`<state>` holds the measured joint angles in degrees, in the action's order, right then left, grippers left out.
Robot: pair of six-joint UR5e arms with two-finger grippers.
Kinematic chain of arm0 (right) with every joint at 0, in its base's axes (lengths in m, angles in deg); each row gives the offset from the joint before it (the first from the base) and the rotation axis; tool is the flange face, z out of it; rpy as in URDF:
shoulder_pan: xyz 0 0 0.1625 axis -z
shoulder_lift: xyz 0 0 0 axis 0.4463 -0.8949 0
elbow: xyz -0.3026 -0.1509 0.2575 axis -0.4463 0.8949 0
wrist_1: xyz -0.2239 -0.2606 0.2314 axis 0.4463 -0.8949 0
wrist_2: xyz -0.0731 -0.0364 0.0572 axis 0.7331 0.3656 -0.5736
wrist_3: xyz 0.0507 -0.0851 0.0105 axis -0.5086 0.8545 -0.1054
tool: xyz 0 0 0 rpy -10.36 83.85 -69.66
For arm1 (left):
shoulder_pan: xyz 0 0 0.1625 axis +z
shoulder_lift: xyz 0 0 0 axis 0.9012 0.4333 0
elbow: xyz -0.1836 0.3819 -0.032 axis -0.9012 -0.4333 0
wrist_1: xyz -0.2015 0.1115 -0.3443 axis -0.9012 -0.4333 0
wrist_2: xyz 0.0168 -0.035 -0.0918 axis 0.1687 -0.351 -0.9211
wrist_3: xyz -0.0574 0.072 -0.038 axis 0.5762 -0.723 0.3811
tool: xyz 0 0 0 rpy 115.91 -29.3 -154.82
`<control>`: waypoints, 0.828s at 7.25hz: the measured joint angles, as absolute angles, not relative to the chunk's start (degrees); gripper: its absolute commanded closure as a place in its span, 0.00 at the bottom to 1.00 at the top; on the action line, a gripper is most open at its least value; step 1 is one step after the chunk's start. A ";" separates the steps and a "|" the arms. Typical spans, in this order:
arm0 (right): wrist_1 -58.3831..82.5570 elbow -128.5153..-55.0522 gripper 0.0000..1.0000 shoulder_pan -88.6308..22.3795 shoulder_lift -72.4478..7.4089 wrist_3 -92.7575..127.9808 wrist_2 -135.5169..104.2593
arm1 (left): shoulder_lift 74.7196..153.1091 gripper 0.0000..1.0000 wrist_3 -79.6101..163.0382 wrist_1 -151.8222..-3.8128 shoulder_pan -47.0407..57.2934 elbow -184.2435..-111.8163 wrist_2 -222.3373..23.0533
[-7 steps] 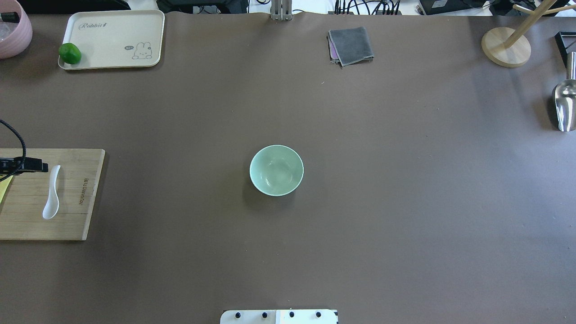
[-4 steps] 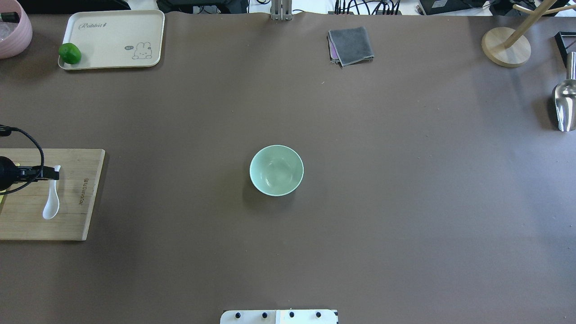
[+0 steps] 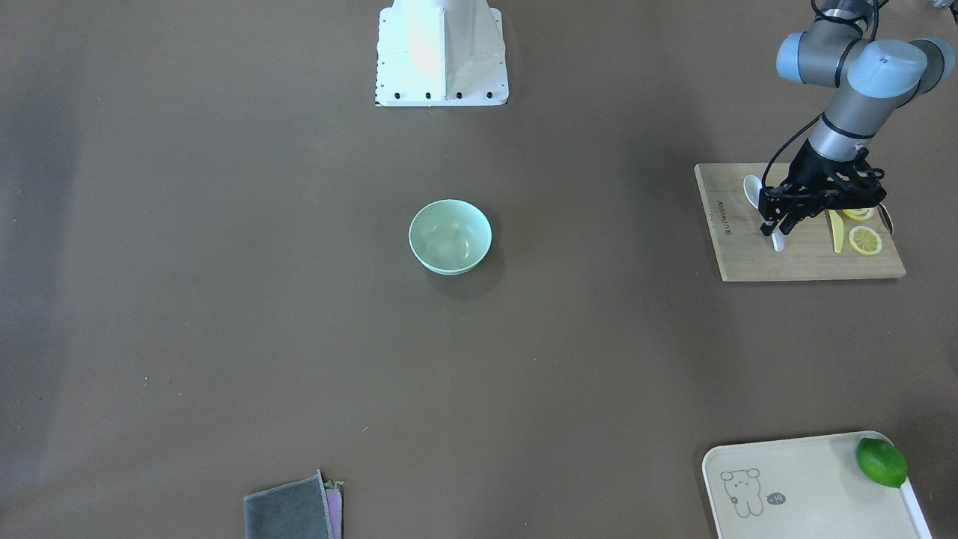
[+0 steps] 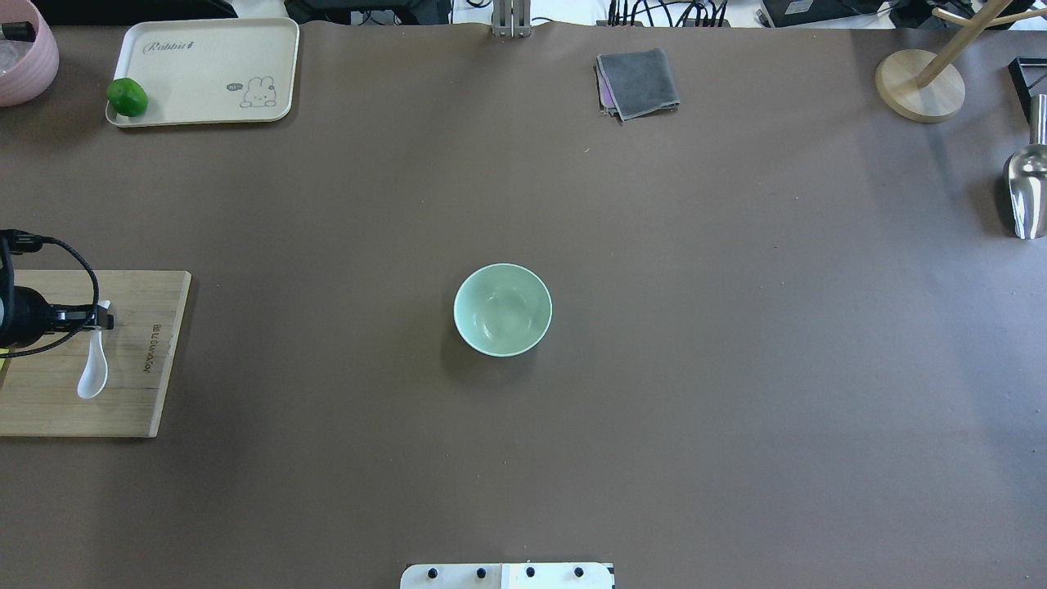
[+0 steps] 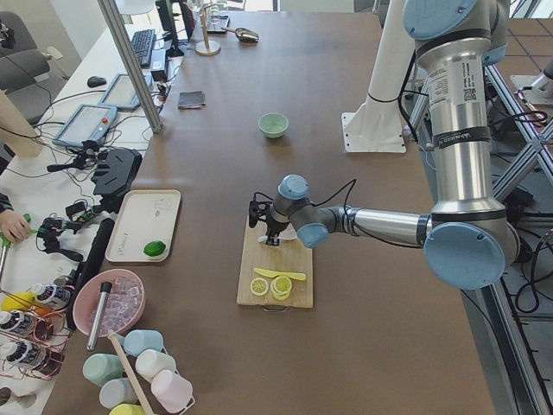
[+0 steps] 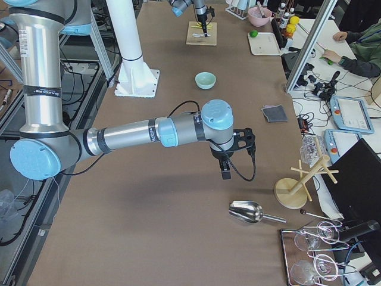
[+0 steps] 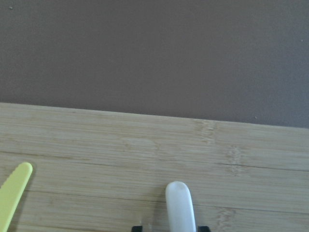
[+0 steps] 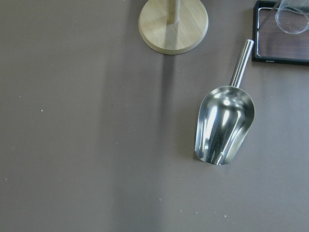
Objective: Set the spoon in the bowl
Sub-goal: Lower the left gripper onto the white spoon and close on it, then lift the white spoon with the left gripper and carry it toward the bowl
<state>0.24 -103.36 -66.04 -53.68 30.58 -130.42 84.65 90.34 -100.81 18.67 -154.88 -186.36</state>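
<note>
My left gripper is open around the white spoon and needs to close on it next. I will then let go of it in the mint-green bowl (image 3: 463, 252), with its handle over the bowl's rim toward the cream tray.
The white spoon (image 4: 92, 372) lies on a bamboo cutting board (image 4: 139, 393) at the table's left edge, scoop toward the robot. My left gripper (image 4: 98, 317) is low over the spoon's handle. In the left wrist view the handle (image 7: 180, 205) lies between two dark fingertips (image 7: 203, 228) with a small gap, and the gripper is closing on it. The front view shows it there too (image 3: 775, 228). The mint-green bowl (image 4: 502, 309) stands empty at the table's middle, far to the right of the spoon. My right gripper (image 6: 225, 173) shows only in the right side view; I cannot tell its state.
A yellow knife (image 3: 836, 232) and lemon slices (image 3: 865, 240) lie on the board beside the spoon. A cream tray (image 4: 204, 69) with a lime (image 4: 127, 96) is at the far left. A grey cloth (image 4: 638, 82) lies at the far edge near the middle, a wooden stand (image 4: 919, 85) and a metal scoop (image 4: 1026, 192) far right.
My left gripper has come in from the left edge over the board and now sits over the spoon's handle. The spoon and the bowl have not moved.
</note>
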 measured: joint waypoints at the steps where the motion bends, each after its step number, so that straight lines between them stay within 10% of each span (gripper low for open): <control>1: 0.26 -103.39 0.00 -66.04 -53.86 30.54 -130.38 | 85.64 1.00 91.25 -100.58 18.69 -156.33 -186.59; 6: 0.48 -104.09 0.00 -66.13 -56.31 30.48 -130.08 | 115.49 1.00 119.28 -85.05 28.06 -157.25 -179.61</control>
<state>0.48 -104.09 -66.13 -56.31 30.48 -130.08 115.49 119.28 -85.05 28.06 -157.25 -179.61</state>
